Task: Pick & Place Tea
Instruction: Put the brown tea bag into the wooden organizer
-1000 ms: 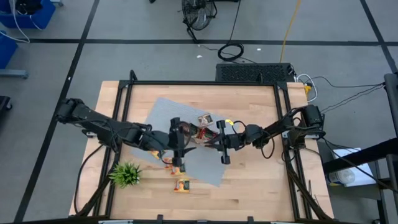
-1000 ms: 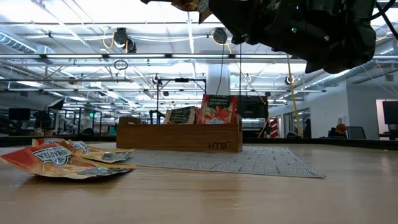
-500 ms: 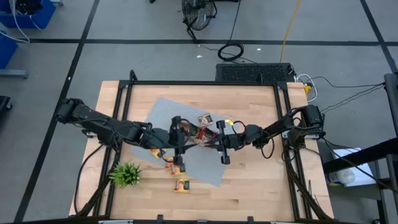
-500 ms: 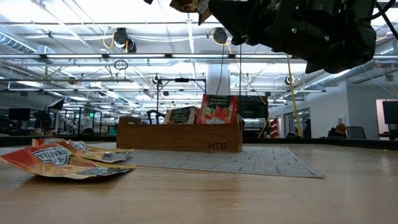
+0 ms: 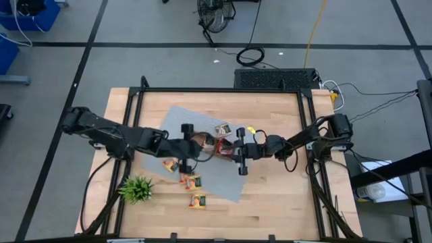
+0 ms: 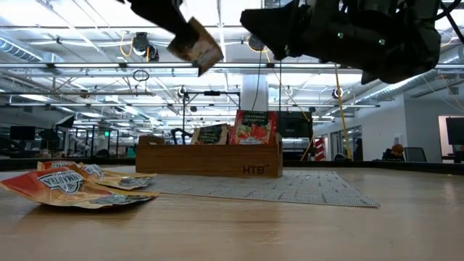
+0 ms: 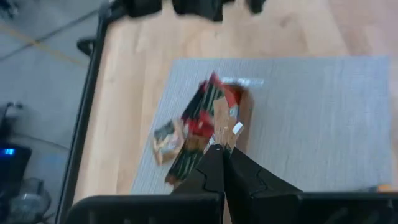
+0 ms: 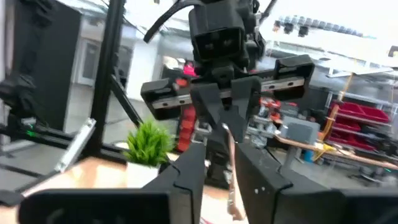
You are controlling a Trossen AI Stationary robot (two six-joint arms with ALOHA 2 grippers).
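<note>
The tea sachet, which hangs above the wooden tray now, will be put down by my left gripper among the gold sachets [image 5: 210, 144] [image 7: 198, 150] next to the red ones in the wooden tray.
A tea sachet [image 6: 196, 45] hangs in the air above the wooden tray [image 6: 209, 165], and my left gripper [image 5: 200, 142] is shut on it. My right gripper [image 5: 224, 150] faces the left one from the table's right, open. In its wrist view its fingers [image 8: 186, 177] stand on either side of the sachet's thin edge [image 8: 231, 186]. The tray sits on the grey mat [image 5: 202, 172] with red and green sachets [image 6: 254, 127] standing upright in it. Four orange sachets [image 5: 191, 181] lie flat near the mat's front edge. My left gripper pinches the sachet's upper edge [image 8: 229, 132] between its two fingers, which slant down from the table's left. The sachet hangs tilted below the fingertips, clear of the tray. My right gripper: I cannot tell whether its open fingers touch the sachet's lower edge.
A small green plant [image 5: 137, 189] stands at the table's front left. A black frame [image 5: 223, 91] runs round the table top. Bare wood lies at the front right [image 5: 270, 202]. Crumpled orange sachets [image 6: 69, 187] lie close to the low camera.
My left gripper has taken hold of the sachet and tipped, swinging a little toward the far edge. The sachet has come away from my right gripper, dropped lower and now hangs tilted. My right arm has kept its place.
</note>
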